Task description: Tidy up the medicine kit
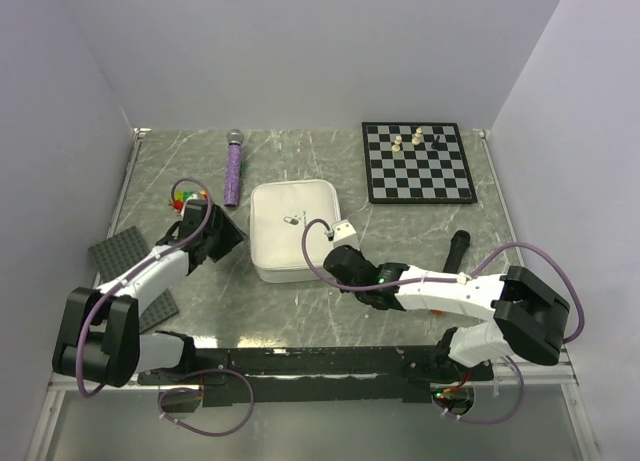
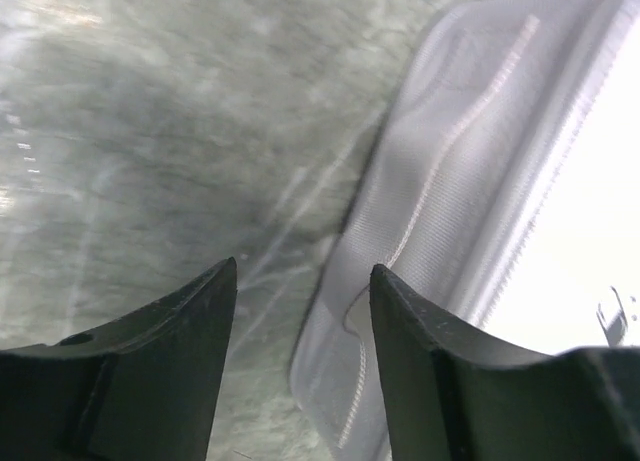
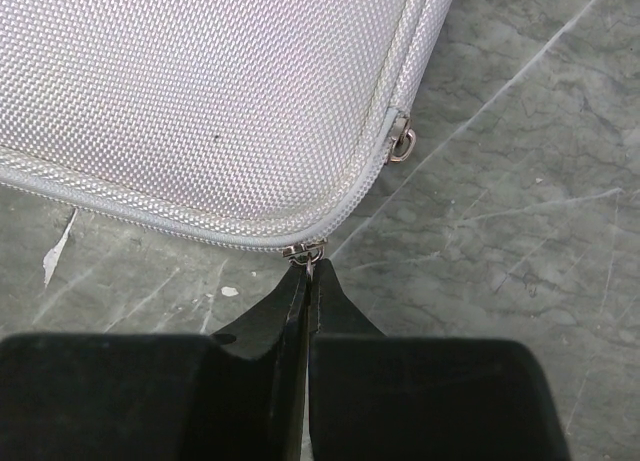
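The kit's handle sits outside the open fingers of my left gripper. Next, I move over and pinch the handle's middle [image 2: 352, 313] to steady the kit for the zipper.
The white medicine kit [image 1: 293, 229] lies closed in the middle of the table, pill logo on top. My right gripper [image 1: 338, 264] is at its near right corner, shut on the metal zipper pull [image 3: 306, 253], which sits at the rounded corner of the zip line. A second small metal ring [image 3: 402, 144] shows on the kit's side. My left gripper [image 1: 228, 234] is open at the kit's left side; in the left wrist view the kit's woven side [image 2: 470, 181] lies just ahead of my right fingertip [image 2: 385, 281], and its grey fabric strap is between the fingers.
A chessboard [image 1: 417, 161] with a few pieces lies at the back right. A purple microphone-like wand [image 1: 233, 169] lies at the back left. Grey baseplates [image 1: 118, 251] and small coloured bricks [image 1: 180, 196] sit at the left. A black handle [image 1: 457, 247] lies right of the kit.
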`<state>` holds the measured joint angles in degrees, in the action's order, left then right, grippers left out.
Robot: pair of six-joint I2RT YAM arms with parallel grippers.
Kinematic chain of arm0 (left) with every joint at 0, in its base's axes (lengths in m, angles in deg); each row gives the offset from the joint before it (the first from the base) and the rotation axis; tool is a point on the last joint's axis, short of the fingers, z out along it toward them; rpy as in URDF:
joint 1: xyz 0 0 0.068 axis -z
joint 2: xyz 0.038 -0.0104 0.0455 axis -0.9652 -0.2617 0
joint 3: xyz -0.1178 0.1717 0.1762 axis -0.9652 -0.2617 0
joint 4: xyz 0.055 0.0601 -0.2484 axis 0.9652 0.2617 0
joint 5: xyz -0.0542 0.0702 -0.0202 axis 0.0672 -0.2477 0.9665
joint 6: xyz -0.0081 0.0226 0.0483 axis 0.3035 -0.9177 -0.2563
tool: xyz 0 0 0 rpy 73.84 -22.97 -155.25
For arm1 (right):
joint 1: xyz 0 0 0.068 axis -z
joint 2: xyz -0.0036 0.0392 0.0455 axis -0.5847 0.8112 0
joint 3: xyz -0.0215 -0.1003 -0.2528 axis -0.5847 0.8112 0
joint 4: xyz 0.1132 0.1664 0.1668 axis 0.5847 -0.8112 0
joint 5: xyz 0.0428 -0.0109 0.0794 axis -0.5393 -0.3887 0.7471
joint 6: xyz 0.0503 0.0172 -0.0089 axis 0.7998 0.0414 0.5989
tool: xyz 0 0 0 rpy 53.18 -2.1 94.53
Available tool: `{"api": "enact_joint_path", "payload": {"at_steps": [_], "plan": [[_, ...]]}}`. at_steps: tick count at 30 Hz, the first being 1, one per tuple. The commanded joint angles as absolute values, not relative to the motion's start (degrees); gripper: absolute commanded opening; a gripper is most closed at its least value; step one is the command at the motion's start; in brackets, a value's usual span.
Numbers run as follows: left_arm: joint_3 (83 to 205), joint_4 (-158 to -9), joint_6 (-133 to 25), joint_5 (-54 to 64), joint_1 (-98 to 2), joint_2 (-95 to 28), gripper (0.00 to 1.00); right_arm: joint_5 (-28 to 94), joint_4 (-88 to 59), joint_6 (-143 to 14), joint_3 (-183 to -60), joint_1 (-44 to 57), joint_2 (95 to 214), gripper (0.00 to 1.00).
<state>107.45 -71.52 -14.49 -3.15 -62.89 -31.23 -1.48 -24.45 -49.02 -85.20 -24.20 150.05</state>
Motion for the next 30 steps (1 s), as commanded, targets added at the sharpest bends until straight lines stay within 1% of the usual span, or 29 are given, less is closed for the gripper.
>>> {"api": "enact_joint_path", "payload": {"at_steps": [1,3,7,11,14,16,17,21,23,27,30], "plan": [[106.57,-75.43,-12.39,-2.85,-60.25,-28.18,0.63,-3.19,-27.29,-48.92,-87.53,-24.86,150.86,0.0],[106.14,-75.35,-11.78,-2.85,-59.45,-27.22,0.66,-3.1,-27.38,-48.92,-87.62,-24.95,150.86,0.0],[104.82,-76.05,-11.33,-5.04,-57.44,-26.6,0.66,-3.19,-27.29,-48.83,-87.53,-25.04,151.12,0.0],[103.59,-74.91,-10.63,-7.07,-55.68,-28.35,0.63,-3.02,-27.38,-48.74,-87.62,-25.12,151.04,0.0],[101.92,-75.61,-9.84,-7.59,-55.32,-28.71,0.57,-2.93,-27.2,-49.0,-87.62,-25.21,150.95,0.0],[101.48,-76.4,-9.93,-7.42,-55.32,-29.06,0.5,-2.84,-27.29,-49.18,-87.79,-25.21,151.03,0.0],[101.47,-76.49,-10.1,-7.33,-55.15,-29.23,0.45,-2.84,-27.38,-49.27,-87.79,-25.21,151.21,0.0],[102.7,-75.18,-11.68,-8.91,-55.06,-30.46,0.15,-2.93,-27.64,-49.97,-87.79,-25.21,151.56,0.0],[104.45,-72.55,-12.91,-11.62,-55.06,-31.51,0.01,-1.88,-27.38,-51.72,-87.79,-25.21,151.74,0.0],[109.38,-67.01,-15.19,-16.99,-55.14,-35.38,0.01,-4.23,-28.6,-55.06,-88.05,-24.69,151.13,0.0],[110.88,-64.8,-16.77,-18.05,-55.32,-37.67,0.01,-7.13,-31.15,-54.81,-88.06,-21.97,148.32,0.0]]}}
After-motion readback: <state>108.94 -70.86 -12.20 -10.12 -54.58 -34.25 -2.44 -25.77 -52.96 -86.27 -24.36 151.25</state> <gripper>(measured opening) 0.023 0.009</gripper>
